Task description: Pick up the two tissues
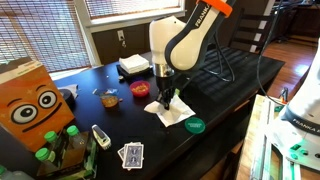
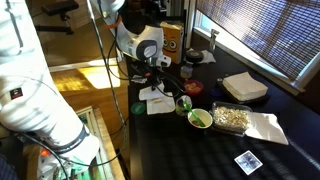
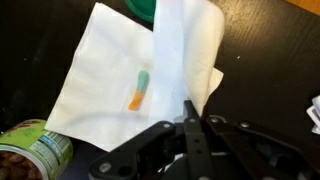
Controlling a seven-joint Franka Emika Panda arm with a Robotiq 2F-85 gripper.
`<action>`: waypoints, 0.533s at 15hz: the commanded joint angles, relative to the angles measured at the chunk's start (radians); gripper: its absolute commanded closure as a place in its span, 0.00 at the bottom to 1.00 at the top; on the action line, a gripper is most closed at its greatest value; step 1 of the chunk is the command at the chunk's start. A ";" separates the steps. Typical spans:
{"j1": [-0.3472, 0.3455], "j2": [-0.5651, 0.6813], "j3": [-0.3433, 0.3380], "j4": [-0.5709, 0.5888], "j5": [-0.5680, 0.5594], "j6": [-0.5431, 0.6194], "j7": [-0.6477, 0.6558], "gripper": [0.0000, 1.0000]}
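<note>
My gripper is pinching only a raised fold of the upper tissue, and the other tissue lies flat. I will open and pinch lower where the tissues overlap [image 3: 170,98].
In the wrist view one white tissue [image 3: 100,95] lies flat on the dark table, with a small orange and teal object [image 3: 139,90] on it. A second tissue [image 3: 185,45] overlaps it and rises in a fold up to my gripper [image 3: 190,105], which is shut and pinching that fold. In both exterior views the gripper [image 1: 165,97] [image 2: 155,82] hangs straight down just above the white tissues [image 1: 168,115] [image 2: 157,101] near the table's edge.
A green lid [image 1: 195,125] lies beside the tissues, with an open can [image 3: 35,150] close by. Nearby are a red bowl [image 1: 140,88], a thick white stack [image 1: 133,65], playing cards [image 1: 131,154], an orange box [image 1: 30,100], a snack bowl [image 2: 232,117] and a cream bowl [image 2: 200,118].
</note>
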 commanded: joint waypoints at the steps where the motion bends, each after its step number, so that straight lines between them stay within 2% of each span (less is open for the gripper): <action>1: 0.018 -0.010 -0.028 -0.016 -0.062 0.040 0.061 0.94; 8: 0.010 0.030 -0.026 -0.004 -0.041 0.061 0.038 0.61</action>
